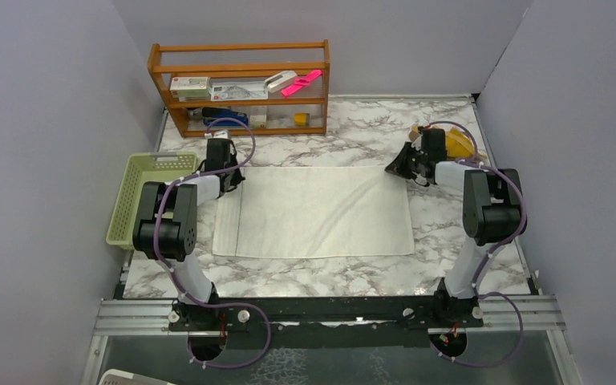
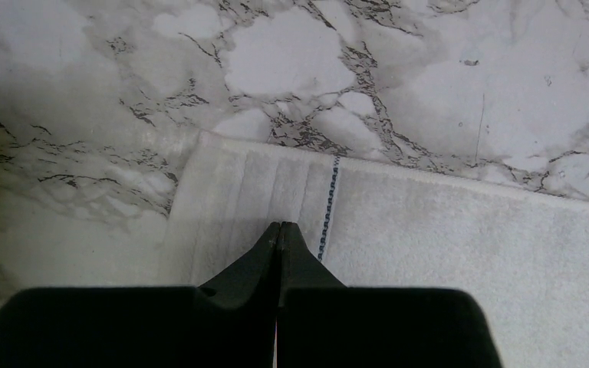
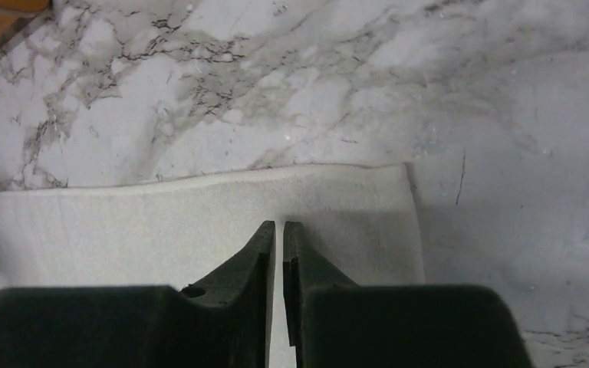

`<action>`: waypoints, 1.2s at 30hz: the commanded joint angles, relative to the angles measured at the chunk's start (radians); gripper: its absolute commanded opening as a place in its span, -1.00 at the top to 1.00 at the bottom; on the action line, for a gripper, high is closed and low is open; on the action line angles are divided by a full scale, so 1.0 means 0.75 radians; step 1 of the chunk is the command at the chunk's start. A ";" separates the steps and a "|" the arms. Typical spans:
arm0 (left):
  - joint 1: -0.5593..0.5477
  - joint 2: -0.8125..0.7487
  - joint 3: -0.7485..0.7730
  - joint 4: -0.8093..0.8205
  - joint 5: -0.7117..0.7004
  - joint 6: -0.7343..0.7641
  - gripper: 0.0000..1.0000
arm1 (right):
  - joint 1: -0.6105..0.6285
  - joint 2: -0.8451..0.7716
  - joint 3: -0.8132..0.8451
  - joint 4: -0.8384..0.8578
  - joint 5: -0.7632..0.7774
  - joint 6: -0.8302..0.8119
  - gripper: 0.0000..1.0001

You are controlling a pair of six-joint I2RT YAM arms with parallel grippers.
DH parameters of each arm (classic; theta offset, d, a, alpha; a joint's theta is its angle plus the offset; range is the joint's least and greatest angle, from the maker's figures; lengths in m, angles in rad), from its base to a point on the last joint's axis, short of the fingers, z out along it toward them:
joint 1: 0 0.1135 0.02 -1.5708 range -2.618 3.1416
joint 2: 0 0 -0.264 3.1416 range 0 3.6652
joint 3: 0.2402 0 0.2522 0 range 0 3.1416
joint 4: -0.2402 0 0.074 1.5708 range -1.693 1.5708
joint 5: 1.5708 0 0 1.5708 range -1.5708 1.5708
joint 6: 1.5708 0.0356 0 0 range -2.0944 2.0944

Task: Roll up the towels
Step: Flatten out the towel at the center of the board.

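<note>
I have my left gripper shut over the towel's banded hem by the blue stitching, inward of its corner, so I need to open it and pinch the white towel's far corner (image 2: 204,136).
A plain white towel (image 1: 313,212) lies spread flat on the marble table. My left gripper (image 1: 237,180) is over its far left corner, shut with its tips pressed together; in the left wrist view the gripper (image 2: 280,224) sits over the towel's (image 2: 468,253) banded hem beside a line of blue stitching. My right gripper (image 1: 393,170) is over the far right corner. In the right wrist view that gripper (image 3: 279,223) is shut to a hairline gap above the towel (image 3: 123,222), with nothing seen pinched. A mustard-yellow towel (image 1: 461,145) lies bunched behind the right wrist, mostly hidden.
A pale green basket (image 1: 140,196) stands at the table's left edge, close to the left arm. A wooden shelf (image 1: 241,88) with small items stands at the back left. Grey walls close in on both sides.
</note>
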 commanded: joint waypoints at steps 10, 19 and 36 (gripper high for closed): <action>0.187 -0.113 0.086 -0.073 0.080 0.028 -0.06 | -0.056 -0.224 0.137 0.042 -0.065 -0.167 -0.40; 0.233 0.103 0.221 -0.143 0.333 0.133 -0.06 | -0.109 -0.194 0.035 0.099 -0.115 -0.109 -0.40; 0.225 0.185 0.216 -0.178 0.337 0.185 0.98 | -0.113 -0.209 0.026 0.089 -0.092 -0.102 -0.40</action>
